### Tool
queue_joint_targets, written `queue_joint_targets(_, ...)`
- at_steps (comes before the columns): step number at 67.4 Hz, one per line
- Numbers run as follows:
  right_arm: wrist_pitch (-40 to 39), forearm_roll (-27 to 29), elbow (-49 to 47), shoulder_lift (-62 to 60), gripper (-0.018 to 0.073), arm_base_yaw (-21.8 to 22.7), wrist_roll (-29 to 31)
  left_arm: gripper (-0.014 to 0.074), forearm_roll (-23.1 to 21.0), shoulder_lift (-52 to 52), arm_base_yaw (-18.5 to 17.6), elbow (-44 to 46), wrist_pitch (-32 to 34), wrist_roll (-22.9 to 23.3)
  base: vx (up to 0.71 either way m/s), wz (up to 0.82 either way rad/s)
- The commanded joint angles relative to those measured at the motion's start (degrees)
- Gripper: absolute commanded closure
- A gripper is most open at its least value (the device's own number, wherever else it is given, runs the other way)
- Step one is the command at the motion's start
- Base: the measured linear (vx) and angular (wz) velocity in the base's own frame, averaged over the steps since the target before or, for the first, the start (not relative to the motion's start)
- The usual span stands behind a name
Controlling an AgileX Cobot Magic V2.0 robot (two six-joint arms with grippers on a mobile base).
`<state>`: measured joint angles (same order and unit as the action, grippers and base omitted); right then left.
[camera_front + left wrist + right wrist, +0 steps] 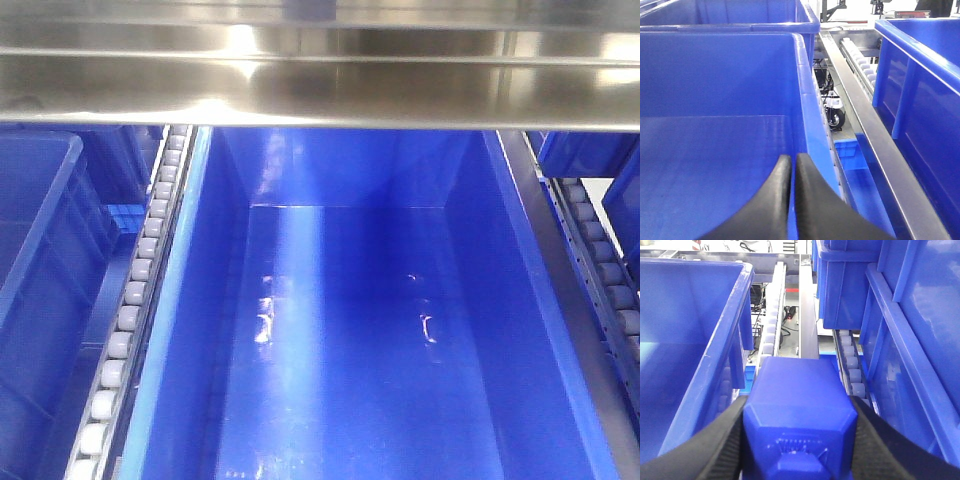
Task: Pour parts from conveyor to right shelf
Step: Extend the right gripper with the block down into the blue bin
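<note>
I should use my right gripper to release the bright-blue part on the empty deep blue bin's bottom [361, 330], between the small white glints.
My right gripper [799, 415] is shut on a bright-blue part [797, 405], a block with a small square stud facing the camera. It holds the part above the steel rail [807, 325] between two large blue bins of the right shelf. My left gripper [791, 165] is shut and empty, its black fingers [775, 200] pressed together over the inside of a large blue bin [715, 100]. The front view looks down into an empty deep blue bin [370, 330] under a stainless-steel shelf bar [320, 80]. Roller conveyor tracks are in view.
Grey roller tracks [135, 300] run along both sides of the middle bin, with more blue bins left [40, 260] and right [600, 160]. Roller tracks [771, 320] flank the steel rail in the right wrist view. A black castor wheel [836, 117] shows below the rack.
</note>
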<state>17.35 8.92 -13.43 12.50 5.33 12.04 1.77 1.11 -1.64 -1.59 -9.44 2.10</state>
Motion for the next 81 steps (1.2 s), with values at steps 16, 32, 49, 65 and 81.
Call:
queue_joint_targets(16, -8.57, 0.39, -1.74, 0.57, 0.0564, 0.04, 0.96, 0.0603, -0.05, 0.3, -0.29, 1.08, 2.81, 0.42, 0.0, 0.0)
queue_joint_targets(32, -7.95, 4.31, -2.32, 0.57, 0.0564, -0.05, 1.72, 0.0603, -0.05, 0.3, -0.29, 1.08, 2.81, 0.42, 0.0, 0.0)
queue_joint_targets(49, -1.97, 5.23, -10.49, 1.94, 0.0558, -5.58, 13.56, 0.0603, -0.05, 0.3, -0.29, 1.08, 2.81, 0.42, 0.0, 0.0)
queue_joint_targets(65, 6.19, 7.91, -18.78, 13.89, 0.0554, -16.49, 16.03, 0.0603, -0.05, 0.3, -0.29, 1.08, 2.81, 0.42, 0.0, 0.0)
queue_joint_targets(81, 10.68, 14.39, -26.88, 31.83, 0.0554, -22.58, 16.57, 0.0603, -0.05, 0.3, -0.29, 1.08, 2.81, 0.42, 0.0, 0.0)
